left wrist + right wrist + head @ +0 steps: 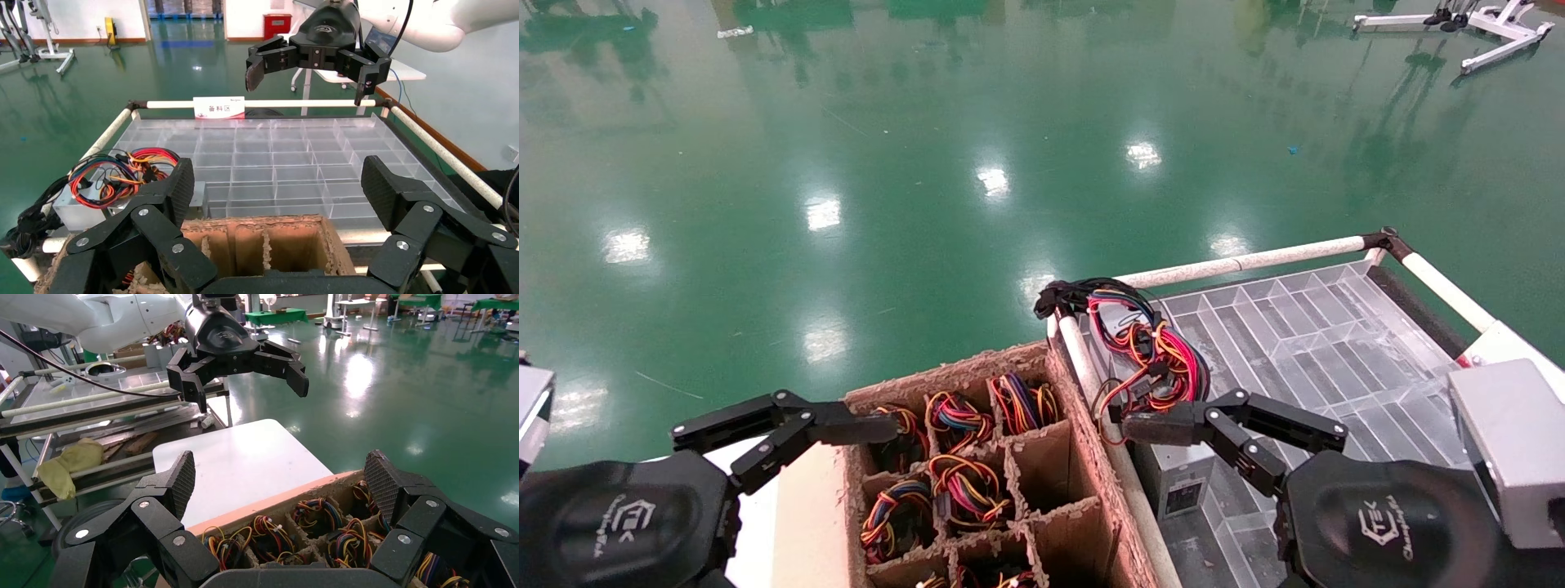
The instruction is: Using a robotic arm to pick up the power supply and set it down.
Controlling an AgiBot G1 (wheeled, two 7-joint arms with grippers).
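The wire coil (1024,400) (436,569) of the power supply in the carton's far corner cell, the one next to the clear tray, will be gripped by my right gripper.
Several power supplies stand in a brown cardboard carton (1091,457), showing only their tied coils of red, orange, yellow and purple wires (960,420) (318,514). My left gripper (846,429) (280,184) hangs open above the carton's left edge, with nothing between its fingers. Open and empty too, my right gripper (1152,426) (283,478) hovers over the clear tray's left side, just right of the carton. Each wrist view shows the other gripper (312,61) (238,361) facing it across the carton.
A grey box (1181,482) with a loose red-and-black wire tangle (1148,359) (116,174) lies on the clear divided tray (1303,335) (275,159), framed by white pipe rails (1254,261). Two carton cells (1042,465) are empty. A white table (238,465) lies left of the carton.
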